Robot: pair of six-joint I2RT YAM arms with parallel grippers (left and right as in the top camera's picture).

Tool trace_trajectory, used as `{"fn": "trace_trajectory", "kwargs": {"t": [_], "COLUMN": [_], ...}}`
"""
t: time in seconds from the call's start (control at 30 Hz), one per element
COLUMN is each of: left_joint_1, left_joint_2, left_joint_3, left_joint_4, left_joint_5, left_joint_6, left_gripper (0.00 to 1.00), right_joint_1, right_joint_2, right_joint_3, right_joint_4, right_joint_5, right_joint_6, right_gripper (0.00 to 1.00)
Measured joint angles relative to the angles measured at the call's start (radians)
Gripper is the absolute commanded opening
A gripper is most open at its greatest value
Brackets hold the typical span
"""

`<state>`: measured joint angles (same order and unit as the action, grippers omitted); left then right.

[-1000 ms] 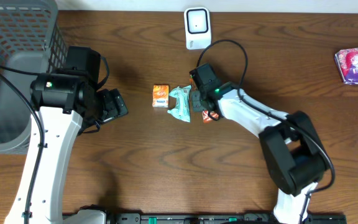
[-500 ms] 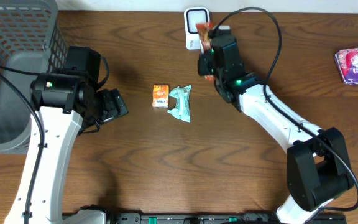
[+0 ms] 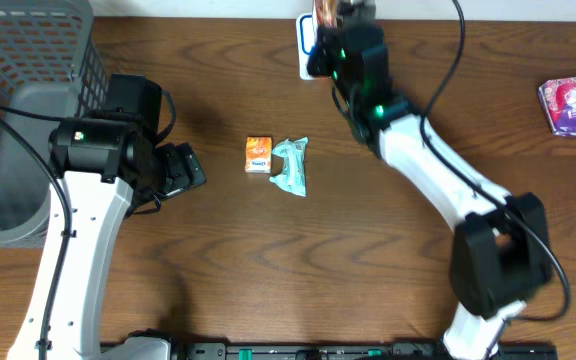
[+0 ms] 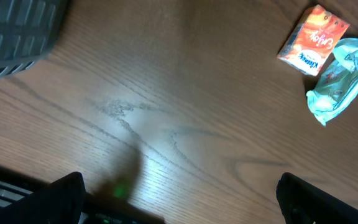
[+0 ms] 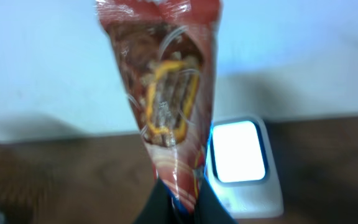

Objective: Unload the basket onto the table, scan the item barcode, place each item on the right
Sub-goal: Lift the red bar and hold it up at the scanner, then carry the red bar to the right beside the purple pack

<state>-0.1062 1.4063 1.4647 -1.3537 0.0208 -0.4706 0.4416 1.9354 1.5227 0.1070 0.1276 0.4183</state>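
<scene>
My right gripper needs to set the red snack packet down against the scanner-facing edge of the pink-purple packet (image 3: 539,122).
My right gripper (image 3: 334,22) is shut on a red snack packet (image 5: 166,81), gripping its lower end and holding it upright. In the right wrist view the packet stands just left of the white scanner (image 5: 241,162), whose window glows bright. From overhead the scanner (image 3: 305,45) sits at the table's far edge, half hidden behind the right gripper, with a bit of the packet (image 3: 326,12) showing. My left gripper (image 3: 183,170) hangs open over bare wood at the left, its fingers (image 4: 61,199) wide apart and holding nothing.
An orange box (image 3: 258,155) and a teal packet (image 3: 290,167) lie side by side mid-table, also in the left wrist view as the box (image 4: 312,40) and packet (image 4: 340,78). A grey basket (image 3: 28,60) fills the far left. A pink-purple packet (image 3: 573,103) lies far right.
The right arm lifted the red packet from the table beside the teal packet and swung it back up to the scanner. The left arm has not moved.
</scene>
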Motion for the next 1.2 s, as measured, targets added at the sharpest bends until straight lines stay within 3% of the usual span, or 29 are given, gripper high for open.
{"fn": "trace_trajectory", "kwargs": {"t": [0.17,0.33,1.2], "left_joint_1": [0.000,0.000,0.000], "left_joint_2": [0.000,0.000,0.000], "left_joint_3": [0.000,0.000,0.000], "left_joint_4": [0.000,0.000,0.000], "left_joint_5": [0.001,0.000,0.000], "left_joint_6": [0.000,0.000,0.000], "left_gripper": [0.98,0.98,0.98], "right_joint_1": [-0.013,-0.030,-0.090], "right_joint_2": [0.226,0.406,0.473], "right_joint_3": [0.362,0.569,0.605], "right_joint_4": [-0.262,-0.451,-0.554], "right_joint_5": [-0.002,-0.006,-0.030], "right_joint_6": [-0.009,-0.018,-0.018], "right_gripper": [0.01,0.01,0.01]}}
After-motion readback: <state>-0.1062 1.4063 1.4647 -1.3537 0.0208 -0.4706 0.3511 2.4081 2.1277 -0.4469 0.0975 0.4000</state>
